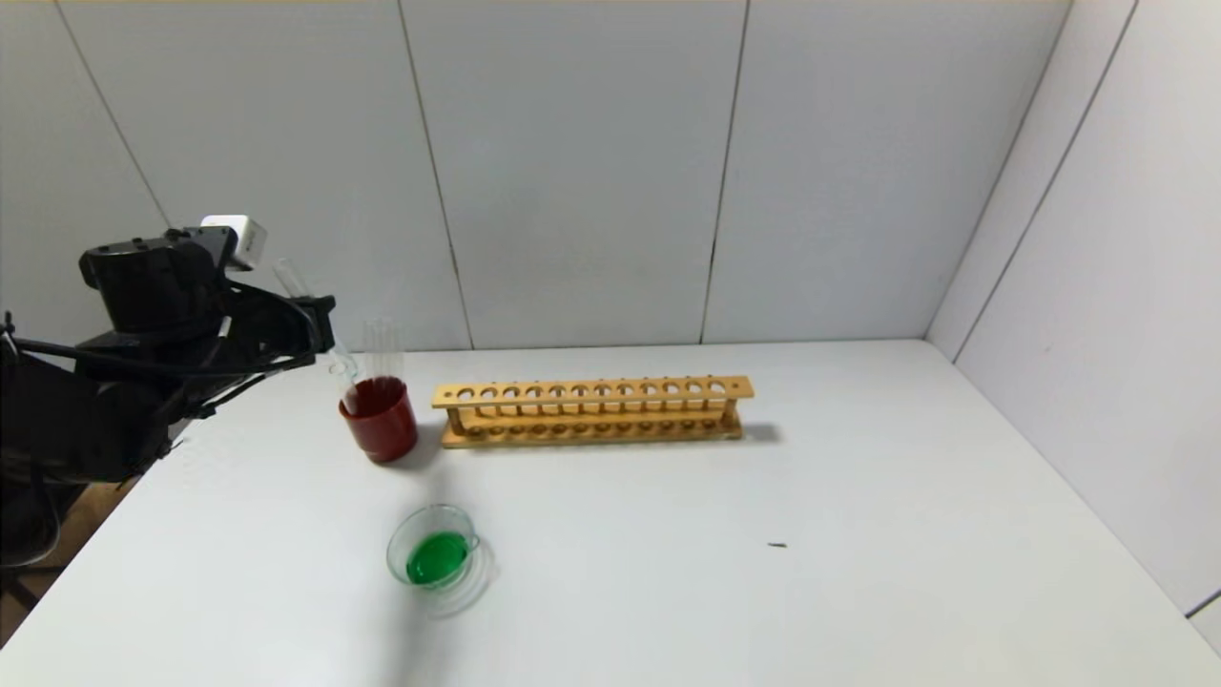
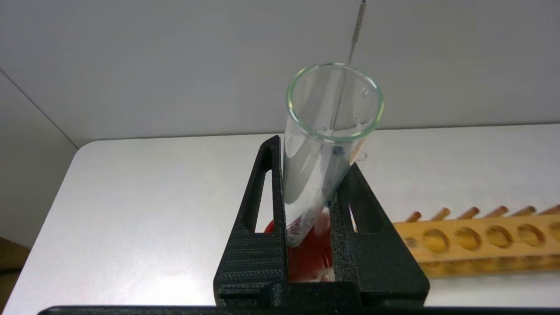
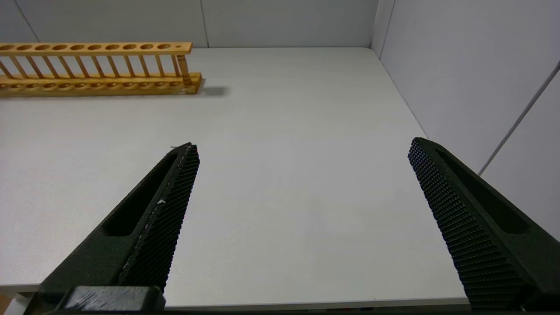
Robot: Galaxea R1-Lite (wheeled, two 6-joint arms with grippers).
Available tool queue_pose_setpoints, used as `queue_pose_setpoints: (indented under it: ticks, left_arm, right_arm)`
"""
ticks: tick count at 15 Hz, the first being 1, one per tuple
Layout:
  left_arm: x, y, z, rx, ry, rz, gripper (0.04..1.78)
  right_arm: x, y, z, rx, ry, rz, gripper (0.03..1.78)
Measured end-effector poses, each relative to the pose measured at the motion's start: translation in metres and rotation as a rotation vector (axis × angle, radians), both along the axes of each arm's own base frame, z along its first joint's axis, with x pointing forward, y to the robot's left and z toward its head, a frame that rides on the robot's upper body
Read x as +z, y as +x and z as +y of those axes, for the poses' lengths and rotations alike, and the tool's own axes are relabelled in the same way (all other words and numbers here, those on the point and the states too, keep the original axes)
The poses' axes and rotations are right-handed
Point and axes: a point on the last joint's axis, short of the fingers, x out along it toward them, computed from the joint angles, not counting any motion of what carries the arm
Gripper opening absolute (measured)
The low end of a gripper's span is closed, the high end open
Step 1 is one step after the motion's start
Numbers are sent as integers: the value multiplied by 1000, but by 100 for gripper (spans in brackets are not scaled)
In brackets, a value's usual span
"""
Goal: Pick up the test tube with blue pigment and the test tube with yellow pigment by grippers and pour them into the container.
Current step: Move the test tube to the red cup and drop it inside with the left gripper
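The robot's left gripper should release the clear test tube inside the dark red cup (image 1: 362, 397) (image 2: 308, 253), next to the other colourless tubes.
My left gripper (image 1: 322, 329) is shut on a clear test tube (image 1: 290, 279) that shows no coloured liquid. The tube is tilted, with its round lower end at the mouth of the dark red cup (image 1: 380, 426). In the left wrist view the jaws (image 2: 313, 175) clamp the tube (image 2: 326, 131) at mid-length above the cup (image 2: 308, 260). The container (image 1: 434, 556), a shallow clear glass dish, holds green liquid and sits in front of the cup. No tube with blue or yellow liquid shows. My right gripper (image 3: 304, 146) is open and empty over the table's right front, out of the head view.
Other colourless tubes (image 1: 383, 348) stand in the red cup. An empty wooden test tube rack (image 1: 591, 410) stands to the right of the cup; it also shows in the left wrist view (image 2: 481, 236) and the right wrist view (image 3: 96, 65). Walls close off the back and right.
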Motion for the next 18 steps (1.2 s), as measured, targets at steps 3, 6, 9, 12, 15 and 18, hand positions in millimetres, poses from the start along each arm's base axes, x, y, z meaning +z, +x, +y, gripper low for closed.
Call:
queue_pose_setpoints:
  ticks: [3, 6, 9, 12, 15, 18]
  left_arm:
    - [-19, 10, 1, 4, 0, 38, 32]
    - [-33, 14, 2, 6, -1, 72, 32]
    - [-43, 18, 1, 5, -2, 82, 32]
    - [-50, 21, 1, 3, -4, 86, 32]
    - [-53, 23, 2, -3, -7, 91, 32]
    - [-52, 24, 1, -4, -7, 89, 32]
  right_arm:
    - [0, 0, 0, 0, 0, 0, 175]
    - [0, 0, 0, 0, 0, 0, 175]
    - [0, 0, 0, 0, 0, 0, 175]
    - [0, 0, 0, 0, 0, 0, 175]
    - [0, 0, 0, 0, 0, 0, 175]
    - [0, 0, 0, 0, 0, 0, 175]
